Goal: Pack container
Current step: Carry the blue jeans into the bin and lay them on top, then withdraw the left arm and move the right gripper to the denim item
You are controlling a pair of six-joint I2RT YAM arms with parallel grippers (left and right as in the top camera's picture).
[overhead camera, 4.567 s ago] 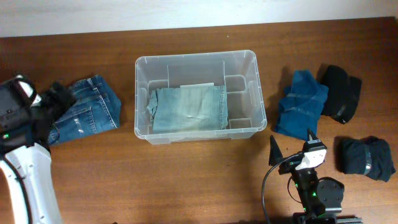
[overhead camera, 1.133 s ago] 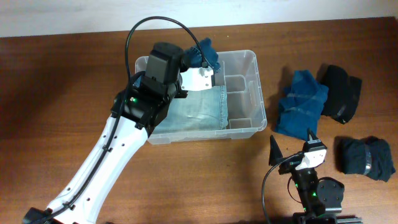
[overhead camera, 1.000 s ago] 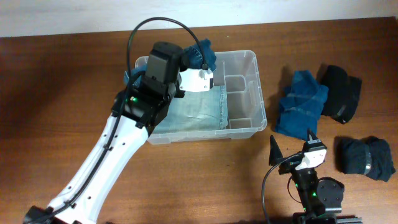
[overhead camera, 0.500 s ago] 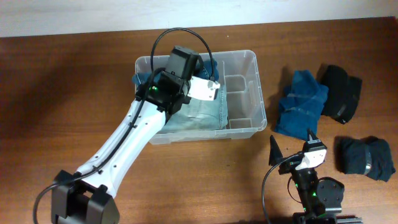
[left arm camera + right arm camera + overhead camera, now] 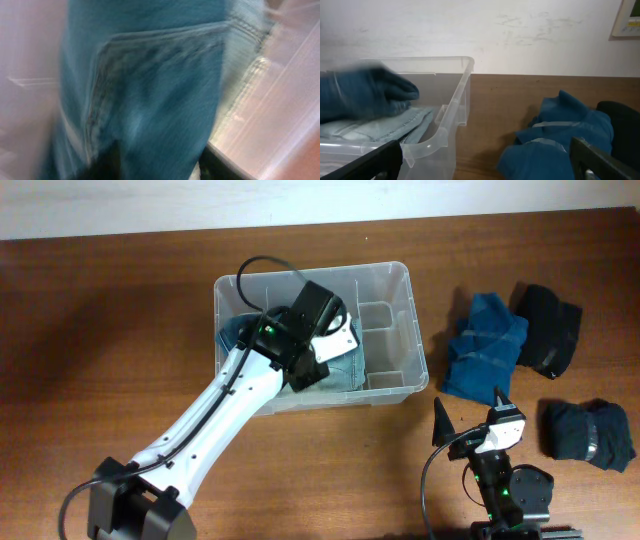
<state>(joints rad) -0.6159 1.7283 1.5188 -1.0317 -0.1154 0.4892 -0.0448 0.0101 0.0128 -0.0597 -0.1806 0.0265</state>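
Note:
The middle of the folded blue garment (image 5: 488,343) (image 5: 555,139), lying between the container and the black garment, will be gripped by my right gripper.
The clear plastic container (image 5: 412,330) stands mid-table with folded light-blue jeans (image 5: 345,368) inside. My left gripper (image 5: 300,366) reaches down into it, shut on darker blue jeans (image 5: 235,332) that show at the container's left end. In the left wrist view the blurred dark denim (image 5: 150,90) fills the frame between the jaws (image 5: 160,167), with the container wall (image 5: 280,120) at right. My right gripper (image 5: 468,415) is open and empty near the front edge. The right wrist view shows its jaws (image 5: 485,165), the container rim (image 5: 465,62) and the blurred dark jeans (image 5: 365,92).
A folded blue garment (image 5: 485,345) lies right of the container, also in the right wrist view (image 5: 560,130). A black garment (image 5: 548,328) lies beyond it and a dark rolled one (image 5: 588,432) sits at the front right.
My left arm took the dark jeans from the table's left, carried them over the container, and has now lowered them inside. The right arm has not moved.

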